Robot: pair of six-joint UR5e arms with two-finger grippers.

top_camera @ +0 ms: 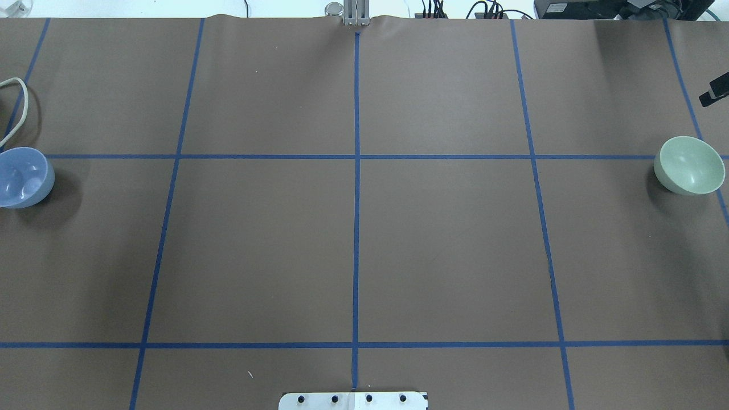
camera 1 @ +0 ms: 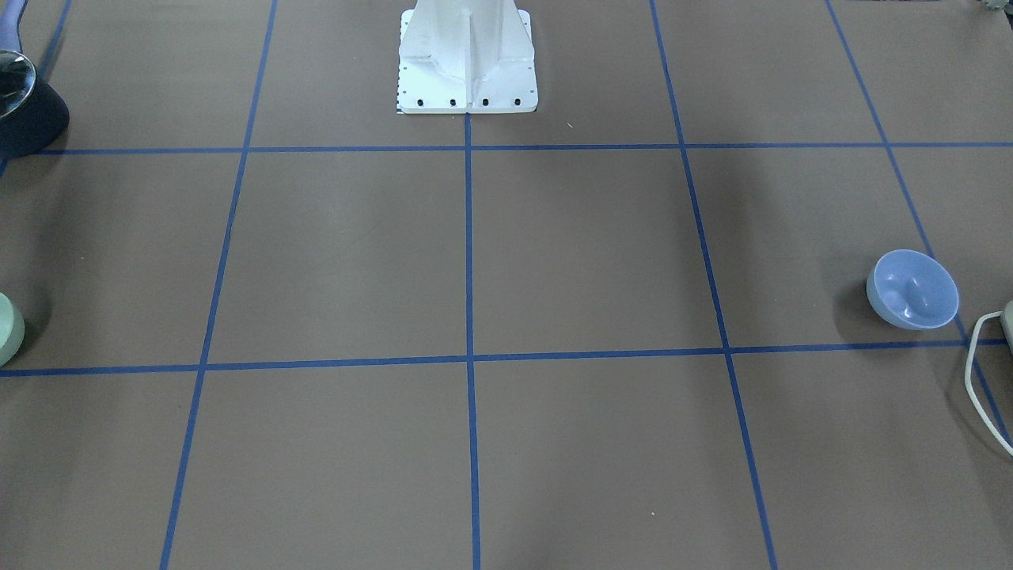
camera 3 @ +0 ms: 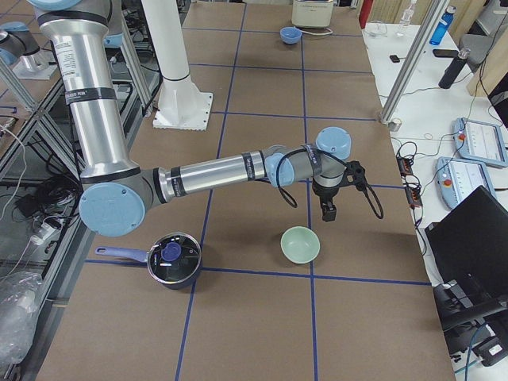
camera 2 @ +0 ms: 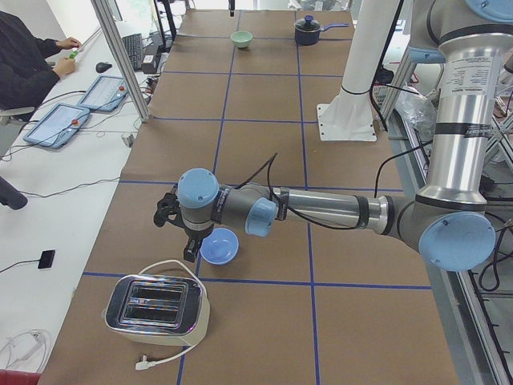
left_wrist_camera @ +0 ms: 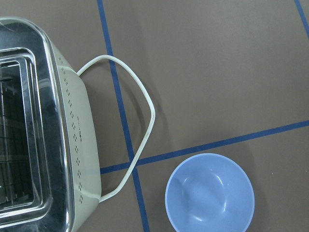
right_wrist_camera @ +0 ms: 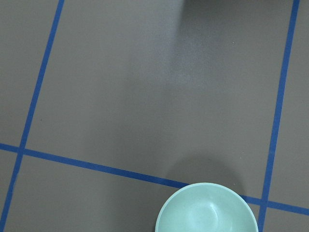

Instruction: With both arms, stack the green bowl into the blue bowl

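My left gripper needs to move next to the blue bowl's rim [camera 1: 955,294] [left_wrist_camera: 166,197] closest to the toaster's white cable and close there.
The blue bowl [top_camera: 23,177] sits upright at the table's left end; it also shows in the front view [camera 1: 912,289] and the left wrist view [left_wrist_camera: 210,195]. The green bowl [top_camera: 689,165] sits upright at the right end, and also shows in the right wrist view [right_wrist_camera: 207,210]. My left gripper [camera 2: 190,245] hovers just beside the blue bowl [camera 2: 219,245], on the operators' side. My right gripper [camera 3: 328,208] hangs above the table just beyond the green bowl [camera 3: 301,244]. Neither wrist view shows fingers, so I cannot tell whether either gripper is open or shut.
A chrome and cream toaster [camera 2: 156,305] with a looped white cable [left_wrist_camera: 140,121] stands close to the blue bowl. A dark lidded pot [camera 3: 173,260] stands near the green bowl. The white robot base [camera 1: 467,59] is at the middle of the robot's side.
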